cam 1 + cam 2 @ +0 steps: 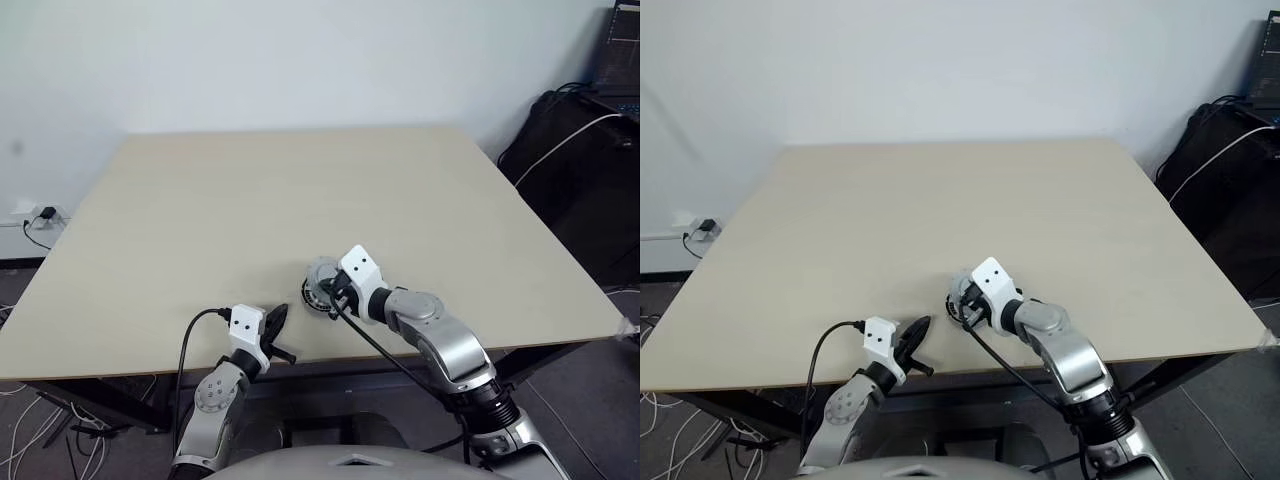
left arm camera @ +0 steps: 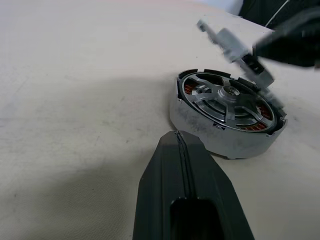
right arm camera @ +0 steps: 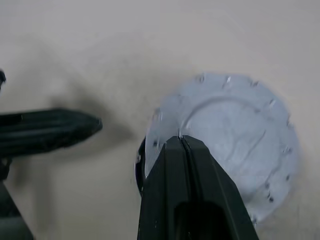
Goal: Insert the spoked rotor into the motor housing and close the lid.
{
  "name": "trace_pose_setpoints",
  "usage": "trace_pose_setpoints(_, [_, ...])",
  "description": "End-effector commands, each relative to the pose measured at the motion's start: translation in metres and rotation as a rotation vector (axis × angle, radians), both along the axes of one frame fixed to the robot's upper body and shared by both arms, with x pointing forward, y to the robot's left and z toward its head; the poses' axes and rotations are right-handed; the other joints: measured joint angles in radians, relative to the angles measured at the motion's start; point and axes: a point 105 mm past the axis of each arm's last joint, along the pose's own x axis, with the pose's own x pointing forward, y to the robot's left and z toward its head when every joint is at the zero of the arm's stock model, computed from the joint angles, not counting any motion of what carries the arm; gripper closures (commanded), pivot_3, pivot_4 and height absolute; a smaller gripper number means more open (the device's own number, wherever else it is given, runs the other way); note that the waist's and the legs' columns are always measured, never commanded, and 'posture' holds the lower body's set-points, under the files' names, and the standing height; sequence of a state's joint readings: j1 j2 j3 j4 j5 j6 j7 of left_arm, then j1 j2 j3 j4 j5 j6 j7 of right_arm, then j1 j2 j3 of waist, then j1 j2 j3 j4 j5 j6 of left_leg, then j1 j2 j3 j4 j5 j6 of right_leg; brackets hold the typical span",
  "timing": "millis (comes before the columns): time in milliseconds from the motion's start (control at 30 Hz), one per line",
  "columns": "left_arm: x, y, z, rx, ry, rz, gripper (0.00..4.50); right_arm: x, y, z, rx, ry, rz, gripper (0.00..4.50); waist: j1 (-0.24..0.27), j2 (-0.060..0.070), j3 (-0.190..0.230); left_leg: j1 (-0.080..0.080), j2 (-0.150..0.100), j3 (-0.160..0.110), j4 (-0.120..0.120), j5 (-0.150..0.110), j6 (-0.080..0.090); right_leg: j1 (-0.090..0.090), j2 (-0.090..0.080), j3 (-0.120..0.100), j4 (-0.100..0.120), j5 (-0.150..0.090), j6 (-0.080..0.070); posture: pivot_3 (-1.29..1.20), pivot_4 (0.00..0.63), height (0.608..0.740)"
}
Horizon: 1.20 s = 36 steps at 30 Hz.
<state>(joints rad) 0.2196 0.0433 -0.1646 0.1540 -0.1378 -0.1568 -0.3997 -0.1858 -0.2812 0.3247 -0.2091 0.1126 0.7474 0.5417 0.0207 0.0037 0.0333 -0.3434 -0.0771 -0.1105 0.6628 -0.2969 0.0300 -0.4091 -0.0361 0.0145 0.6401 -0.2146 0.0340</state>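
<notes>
My right gripper needs to tip the leaning lid down onto the motor housing [image 1: 320,287], where it will cover the spoked rotor and the copper windings.
The motor housing [image 2: 220,140] sits near the table's front edge, with copper windings showing around the spoked rotor [image 2: 227,97] that lies inside it. The lid [image 2: 227,40] stands tilted over the housing's far rim, with its smooth face [image 3: 240,130] turned toward my right gripper [image 3: 181,138]. That gripper is shut, its tips on or just over the smooth face; I cannot tell whether they touch. My left gripper [image 2: 178,136] is shut with nothing in it. It points at the housing from a short way to the left [image 1: 278,318].
The pale table [image 1: 250,200] stretches away beyond the housing. Black bags and cables [image 1: 580,170] stand off its right side. A wall socket with a plug [image 1: 40,215] is low on the left.
</notes>
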Motion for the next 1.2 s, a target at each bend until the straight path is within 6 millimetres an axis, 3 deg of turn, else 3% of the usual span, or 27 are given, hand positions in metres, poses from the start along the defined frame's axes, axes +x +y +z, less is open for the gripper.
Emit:
trace_pose_setpoints(33, [0.009, 0.000, 0.015, -0.009, -0.062, 0.003, 4.50, -0.010, 0.007, -0.006, 0.018, 0.047, 0.059, 4.47, 0.000, 0.000, 0.000, 0.000, 0.000, 0.000, 0.000, 0.000, 0.000, 0.000, 0.000, 0.000, 0.000, 0.000, 0.000, 0.00, 0.000, 0.740])
trace_pose_setpoints(167, [0.009, 0.001, 0.014, -0.009, -0.061, 0.004, 4.50, -0.017, 0.007, -0.011, 0.011, 0.069, 0.081, 4.47, -0.001, 0.000, 0.000, -0.001, 0.000, 0.000, 0.000, 0.000, 0.000, 0.000, 0.000, 0.000, 0.000, 0.000, 0.000, 0.00, 0.000, 0.740])
trace_pose_setpoints(367, [0.007, 0.002, 0.013, -0.009, -0.059, 0.004, 4.50, -0.028, 0.012, 0.056, 0.310, -0.096, 0.193, 4.47, -0.001, 0.000, 0.000, -0.002, 0.000, 0.000, 0.000, 0.000, 0.000, 0.000, 0.000, 0.000, 0.000, 0.000, 0.000, 0.00, 0.000, 0.740])
trace_pose_setpoints(467, [0.006, 0.002, 0.012, -0.009, -0.058, 0.001, 4.50, -0.023, 0.005, 0.082, 0.415, -0.207, 0.173, 4.47, -0.001, -0.001, 0.001, -0.001, 0.000, 0.000, 0.000, 0.000, 0.000, 0.001, 0.000, 0.000, 0.000, 0.000, 0.000, 0.00, 0.000, 0.740])
trace_pose_setpoints(533, [0.006, 0.002, 0.012, -0.009, -0.058, -0.004, 4.50, -0.008, -0.004, 0.091, 0.435, -0.287, 0.073, 4.47, -0.002, -0.001, 0.001, 0.000, 0.000, 0.000, 0.000, 0.000, 0.000, 0.001, 0.000, 0.000, -0.001, 0.000, 0.001, 0.00, 0.000, 0.740])
trace_pose_setpoints(633, [0.006, 0.002, 0.012, -0.008, -0.059, -0.008, 4.50, 0.018, -0.018, 0.081, 0.359, -0.350, -0.116, 4.47, -0.002, 0.000, 0.000, 0.001, 0.000, 0.000, 0.000, 0.000, 0.000, 0.001, 0.000, 0.000, 0.000, 0.000, 0.001, 0.00, 0.000, 0.740])
trace_pose_setpoints(767, [0.006, 0.002, 0.012, -0.007, -0.060, -0.007, 4.50, 0.037, -0.023, 0.056, 0.241, -0.375, -0.235, 4.47, -0.001, 0.000, 0.000, 0.001, 0.000, 0.001, 0.000, 0.000, 0.000, 0.000, 0.000, 0.000, 0.001, 0.000, 0.000, 0.00, 0.000, 0.740])
trace_pose_setpoints(933, [0.006, 0.003, 0.011, -0.005, -0.062, -0.003, 4.50, 0.046, -0.010, 0.032, 0.226, -0.343, -0.244, 4.47, -0.003, 0.001, -0.001, 0.000, 0.000, 0.001, -0.001, 0.000, 0.000, 0.000, 0.000, 0.002, 0.001, 0.000, -0.001, 0.00, 0.000, 0.740])
trace_pose_setpoints(1200, [0.008, 0.005, 0.011, -0.006, -0.061, 0.012, 4.50, 0.048, 0.005, 0.012, 0.271, -0.224, -0.193, 4.47, -0.004, 0.002, -0.001, 0.001, 0.000, 0.002, -0.001, 0.000, 0.000, 0.000, 0.001, 0.002, 0.002, 0.000, -0.001, 0.00, 0.000, 0.740])
